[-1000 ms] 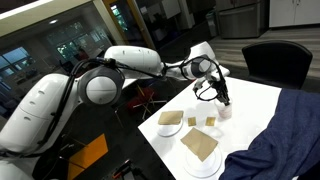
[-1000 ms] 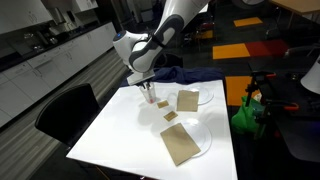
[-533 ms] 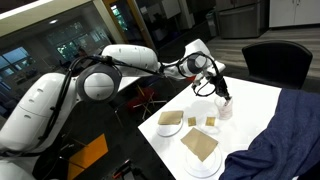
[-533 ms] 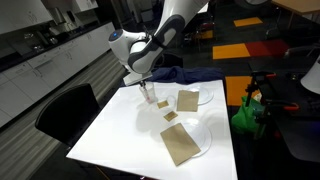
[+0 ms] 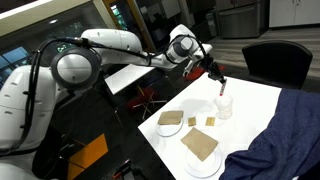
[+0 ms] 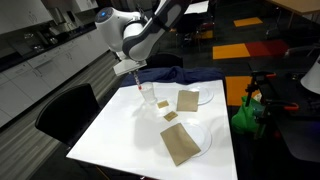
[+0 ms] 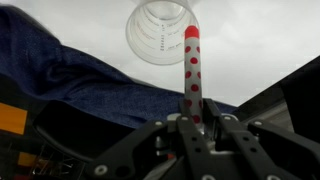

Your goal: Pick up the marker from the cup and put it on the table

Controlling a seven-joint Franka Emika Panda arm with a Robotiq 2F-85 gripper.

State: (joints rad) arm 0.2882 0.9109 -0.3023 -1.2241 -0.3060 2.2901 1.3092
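The robot's gripper will release the marker on the white table [image 5: 190, 111], just past the small tan square beside the far plate.
My gripper [image 7: 193, 120] is shut on the marker [image 7: 191, 62], a thin stick with red dots and a red tip. It holds the marker above the clear cup [image 7: 160, 30], which stands upright on the white table [image 7: 262, 40]. In both exterior views the gripper [image 5: 212, 72] [image 6: 130, 70] hangs above and a little to one side of the cup [image 5: 225, 107] [image 6: 148, 93]. The marker [image 5: 220, 88] [image 6: 137, 83] points down at the cup's rim. Its tip looks clear of the cup. The table also shows in both exterior views [image 5: 255, 100] [image 6: 115, 135].
Two white plates with tan squares [image 5: 200, 145] [image 6: 182, 140] lie on the table near the cup. A dark blue cloth [image 5: 280, 135] [image 6: 165, 75] [image 7: 70, 85] drapes over one table edge. A black chair [image 6: 65, 105] stands at another side.
The gripper has risen from the cup and drawn the marker up out of it. The arm has swung upward and back. The cup has stayed in place.
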